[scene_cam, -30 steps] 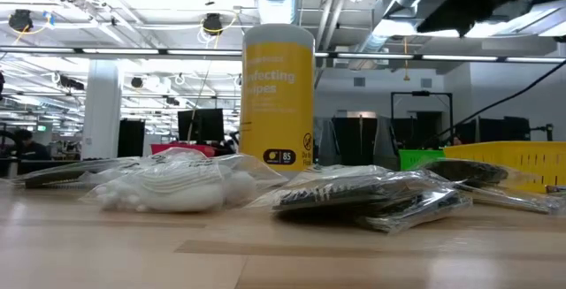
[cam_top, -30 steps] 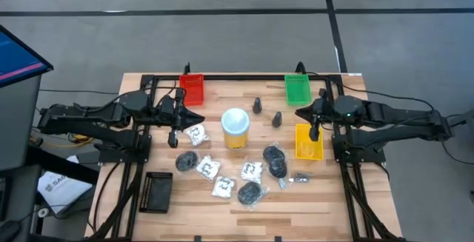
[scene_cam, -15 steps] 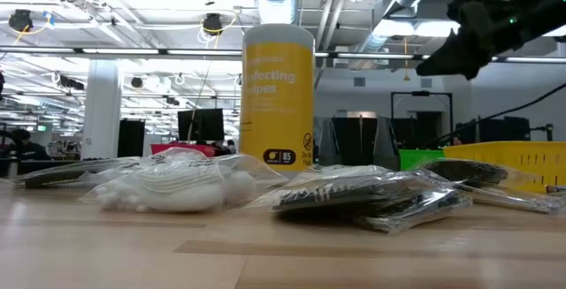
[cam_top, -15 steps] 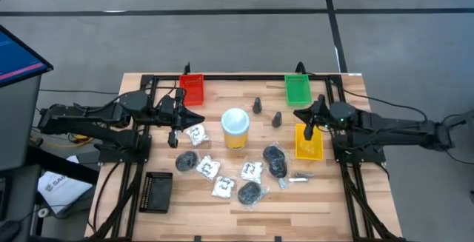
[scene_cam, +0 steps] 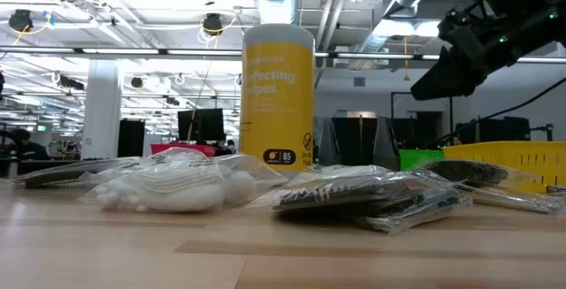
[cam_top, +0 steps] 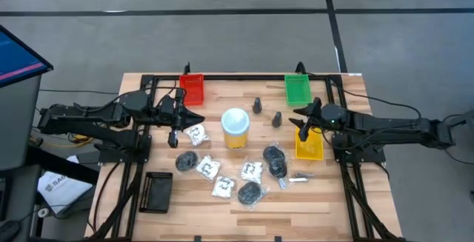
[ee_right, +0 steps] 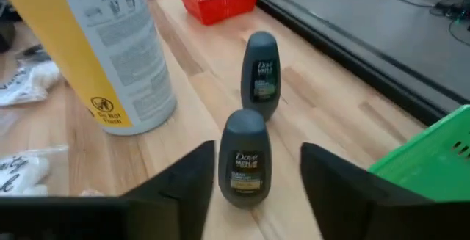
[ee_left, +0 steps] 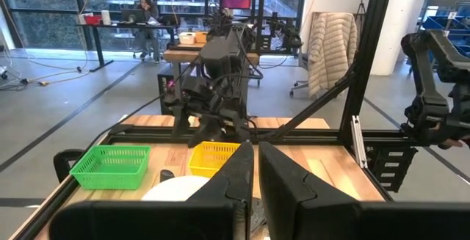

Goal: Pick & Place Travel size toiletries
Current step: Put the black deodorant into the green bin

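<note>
My right gripper has a next place to go. It will close on the near bottle's upper part (cam_top: 277, 117) (ee_right: 245, 147), just above the bottle's label and below its rounded top.
Two small dark cone-topped bottles stand upright on the wood: the near one (ee_right: 244, 159) (cam_top: 275, 118) and the far one (ee_right: 260, 67) (cam_top: 258, 106). My right gripper (ee_right: 250, 196) (cam_top: 298, 115) hangs open just right of the near bottle, its fingers still short of it and touching nothing. White sachets (cam_top: 208, 167), dark bundles in clear bags (cam_top: 275, 155) and silvery bits (cam_top: 296, 177) lie flat in the table's middle. My left gripper (cam_top: 172, 140) (ee_left: 255, 168) waits shut at the left, beside a sachet (cam_top: 196, 133).
The tall yellow tub (cam_top: 235, 128) (scene_cam: 277, 95) stands mid-table, left of the bottles. The red tray (cam_top: 192, 88) and green tray (cam_top: 298, 88) sit at the far edge, the yellow tray (cam_top: 308, 142) under my right arm, the black tray (cam_top: 157, 192) near left.
My right gripper has moved toward the table's left and down toward the near dark bottle, and its fingers have opened. The toiletries and my left arm have kept still.
</note>
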Robot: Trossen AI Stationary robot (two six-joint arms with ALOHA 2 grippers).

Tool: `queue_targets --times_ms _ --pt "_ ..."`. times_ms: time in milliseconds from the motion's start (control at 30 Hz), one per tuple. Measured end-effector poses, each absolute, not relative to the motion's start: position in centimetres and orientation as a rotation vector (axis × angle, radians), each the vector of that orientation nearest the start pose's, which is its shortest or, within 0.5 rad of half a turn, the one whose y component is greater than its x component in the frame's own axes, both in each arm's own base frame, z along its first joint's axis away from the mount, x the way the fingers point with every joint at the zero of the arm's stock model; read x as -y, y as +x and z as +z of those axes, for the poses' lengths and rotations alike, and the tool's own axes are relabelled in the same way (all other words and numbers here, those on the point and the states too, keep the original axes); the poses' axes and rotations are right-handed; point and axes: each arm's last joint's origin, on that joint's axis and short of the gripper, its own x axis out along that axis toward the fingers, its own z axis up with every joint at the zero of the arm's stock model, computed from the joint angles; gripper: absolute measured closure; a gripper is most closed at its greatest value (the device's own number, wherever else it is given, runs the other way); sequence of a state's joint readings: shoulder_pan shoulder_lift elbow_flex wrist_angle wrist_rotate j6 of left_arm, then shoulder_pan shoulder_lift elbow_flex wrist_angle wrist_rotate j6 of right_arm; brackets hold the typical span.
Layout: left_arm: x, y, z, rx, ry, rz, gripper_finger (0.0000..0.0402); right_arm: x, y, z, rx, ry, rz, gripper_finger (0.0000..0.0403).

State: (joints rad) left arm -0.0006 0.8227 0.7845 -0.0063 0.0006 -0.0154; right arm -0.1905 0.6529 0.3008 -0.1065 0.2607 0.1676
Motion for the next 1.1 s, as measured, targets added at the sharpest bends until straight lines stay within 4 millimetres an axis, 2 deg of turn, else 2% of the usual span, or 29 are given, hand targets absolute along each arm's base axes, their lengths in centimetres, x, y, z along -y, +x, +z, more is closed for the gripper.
queue_targets --times_ms 200,400,700,1100 --pt "0.0 18.4 34.3 -0.045 -0.015 -0.001 0.0385 3.7 15.2 18.5 -0.471 0.17 -0.49 0.0113" --pt "0.0 18.4 34.3 -0.045 -0.015 -0.001 0.0385 3.8 16.0 17.5 -0.53 0.167 -0.493 0.0074" --pt "0.0 18.4 34.3 -0.045 -0.015 -0.001 0.0385 4.1 17.4 16.4 -0.549 0.16 -0.492 0.0054" --pt "0.0 18.4 34.3 -0.046 -0.015 -0.001 0.0385 4.5 19.0 15.0 -0.556 0.144 -0.491 0.0057"
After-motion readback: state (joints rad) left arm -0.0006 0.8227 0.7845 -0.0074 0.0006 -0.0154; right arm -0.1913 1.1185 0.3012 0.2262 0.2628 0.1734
